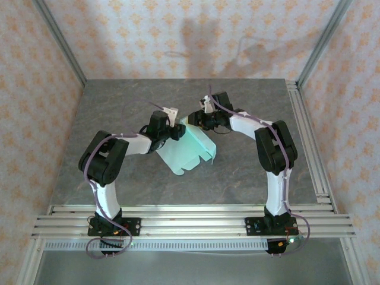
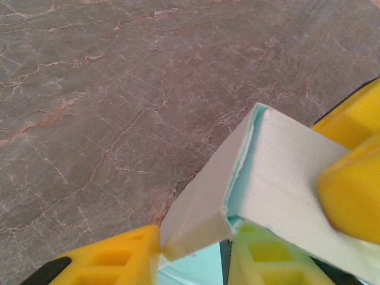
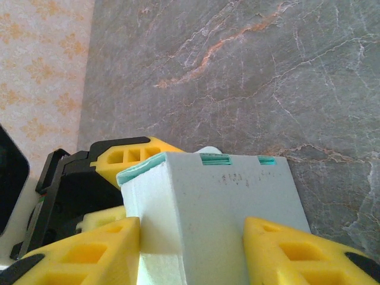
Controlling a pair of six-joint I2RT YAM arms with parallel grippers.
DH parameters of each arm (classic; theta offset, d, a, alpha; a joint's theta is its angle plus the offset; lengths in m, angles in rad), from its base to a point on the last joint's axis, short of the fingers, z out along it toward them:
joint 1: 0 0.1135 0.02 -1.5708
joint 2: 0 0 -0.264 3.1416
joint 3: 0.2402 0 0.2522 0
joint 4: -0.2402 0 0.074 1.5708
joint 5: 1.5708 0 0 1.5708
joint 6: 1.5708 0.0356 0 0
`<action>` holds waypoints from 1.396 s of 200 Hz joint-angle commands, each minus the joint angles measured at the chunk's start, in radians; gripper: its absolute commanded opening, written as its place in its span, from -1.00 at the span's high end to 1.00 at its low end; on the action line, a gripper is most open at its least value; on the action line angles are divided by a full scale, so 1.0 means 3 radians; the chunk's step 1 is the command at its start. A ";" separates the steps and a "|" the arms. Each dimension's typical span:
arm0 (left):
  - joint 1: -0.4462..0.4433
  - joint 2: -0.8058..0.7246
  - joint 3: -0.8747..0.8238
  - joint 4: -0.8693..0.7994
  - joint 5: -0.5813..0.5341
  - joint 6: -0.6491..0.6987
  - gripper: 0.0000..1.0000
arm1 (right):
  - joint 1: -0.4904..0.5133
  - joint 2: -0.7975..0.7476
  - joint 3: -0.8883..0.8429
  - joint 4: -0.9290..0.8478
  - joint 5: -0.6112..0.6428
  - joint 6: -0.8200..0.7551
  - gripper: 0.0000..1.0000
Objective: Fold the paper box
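Observation:
Next, my left gripper opens and grabs the paper box's side (image 2: pixel 211 178) deeper while my right gripper steadies the box, because its fingers pinch only the edge of the box's corner.
The paper box (image 1: pixel 191 149) is pale mint-green card, partly folded, and lies tilted at the table's middle with its far end lifted between both grippers. My left gripper (image 1: pixel 177 132) comes in from the left and my right gripper (image 1: pixel 195 121) from the right. In the left wrist view a folded corner of the paper box (image 2: pixel 214 202) sits between my left gripper (image 2: pixel 193 254) fingers, which are still closing on it. In the right wrist view the paper box (image 3: pixel 231 208) fills the gap of my right gripper (image 3: pixel 193 240), with both yellow fingers (image 3: pixel 95 249) against its sides.
The grey marbled table (image 1: pixel 119 113) stretches bare around the arms. An aluminium rail (image 1: pixel 190 214) runs along the near edge and another (image 1: pixel 306 136) down the right side. Patterned walls close the back and sides.

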 commanded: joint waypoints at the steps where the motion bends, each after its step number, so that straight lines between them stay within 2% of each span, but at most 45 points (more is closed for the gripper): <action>1: -0.0002 0.0065 0.0149 -0.0008 0.0156 -0.0049 0.48 | 0.0025 0.0103 0.0012 -0.0073 -0.0083 0.0042 0.07; 19: -0.0002 0.0061 0.0117 0.0023 0.0166 -0.0048 0.60 | 0.0024 0.0092 0.0009 -0.0070 -0.0101 0.0053 0.07; 44: -0.0001 0.0004 0.0028 0.0018 0.0171 -0.0082 0.66 | 0.0023 0.0043 -0.0038 -0.0050 -0.0109 0.0047 0.07; 98: -0.0086 -0.0352 -0.0317 0.0062 0.0069 -0.0147 0.64 | 0.0042 -0.0159 -0.0341 0.0122 -0.0269 0.0088 0.06; 142: -0.0287 -0.0631 -0.0546 0.0045 -0.0134 -0.0231 0.62 | 0.0046 -0.0332 -0.0508 -0.0045 -0.0295 -0.0058 0.06; 156: -0.0362 -0.0695 -0.0614 0.0067 -0.0210 -0.0236 0.58 | 0.0049 -0.0340 -0.0511 -0.0137 -0.0318 -0.0158 0.06; 197: -0.0397 -0.0640 -0.0830 0.0476 -0.0285 -0.0133 0.30 | 0.0046 -0.0206 -0.0380 -0.0372 -0.0484 -0.0385 0.06; 235: -0.0396 -0.0591 -0.1053 0.0926 -0.0400 0.0042 0.22 | 0.0044 -0.0178 -0.0316 -0.0583 -0.0539 -0.0609 0.06; 279: -0.0396 -0.0503 -0.1208 0.1287 -0.0425 0.0289 0.17 | 0.0045 -0.0161 -0.0316 -0.0617 -0.0623 -0.0635 0.06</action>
